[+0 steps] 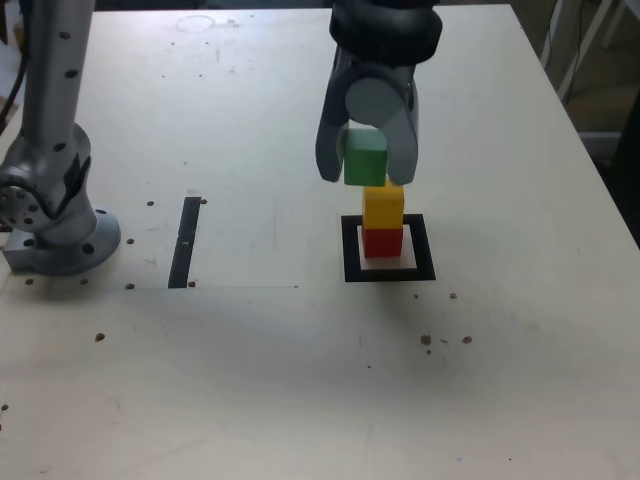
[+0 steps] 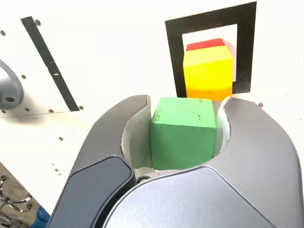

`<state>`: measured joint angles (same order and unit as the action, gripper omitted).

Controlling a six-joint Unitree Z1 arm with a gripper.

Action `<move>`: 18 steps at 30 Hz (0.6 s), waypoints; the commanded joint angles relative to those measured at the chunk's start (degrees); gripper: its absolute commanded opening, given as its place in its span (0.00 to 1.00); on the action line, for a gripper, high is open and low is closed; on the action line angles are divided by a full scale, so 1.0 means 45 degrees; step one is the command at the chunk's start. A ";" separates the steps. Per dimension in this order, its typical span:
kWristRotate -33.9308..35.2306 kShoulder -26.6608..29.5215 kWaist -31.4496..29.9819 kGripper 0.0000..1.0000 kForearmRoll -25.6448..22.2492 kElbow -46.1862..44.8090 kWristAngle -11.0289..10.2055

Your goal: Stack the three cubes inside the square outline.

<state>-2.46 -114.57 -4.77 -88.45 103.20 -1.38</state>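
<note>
My gripper is going to let go of the green cube squarely on top of the yellow cube (image 1: pixel 385 173) (image 2: pixel 209 86). The green cube is now still higher than that cube's top, so it needs to be lowered first.
The red cube (image 1: pixel 381 241) sits inside the black square outline (image 1: pixel 349 249), with the yellow cube (image 1: pixel 383 207) stacked on top of it. My gripper (image 1: pixel 365 160) hangs just above that stack, shut on the green cube (image 1: pixel 364 158). The green cube's underside is still higher than the yellow cube's top and sits slightly toward the exterior view's left of it. In the wrist view the green cube (image 2: pixel 183 132) is clamped between both fingers of the gripper (image 2: pixel 184 107), with the yellow cube (image 2: pixel 208 71), a sliver of the red cube (image 2: pixel 205 45) and the outline (image 2: pixel 174 52) beyond.
A narrow black tape strip (image 1: pixel 185 241) lies on the pale table toward the exterior view's left. The arm's grey base (image 1: pixel 55 215) stands at the left edge. Small screw holes dot the tabletop.
</note>
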 commanded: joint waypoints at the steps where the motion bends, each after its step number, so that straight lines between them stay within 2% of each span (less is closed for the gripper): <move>1: 0.0045 -0.0108 -0.0072 0.19 0.0077 -0.0024 -0.0114; 8: 0.0142 0.0063 -0.0056 0.19 0.0114 -0.0131 -0.0615; 18: 0.0338 -0.0188 -0.0028 0.19 0.0310 -0.0272 -0.0723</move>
<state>-1.11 -114.83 -5.00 -87.36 102.10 -4.50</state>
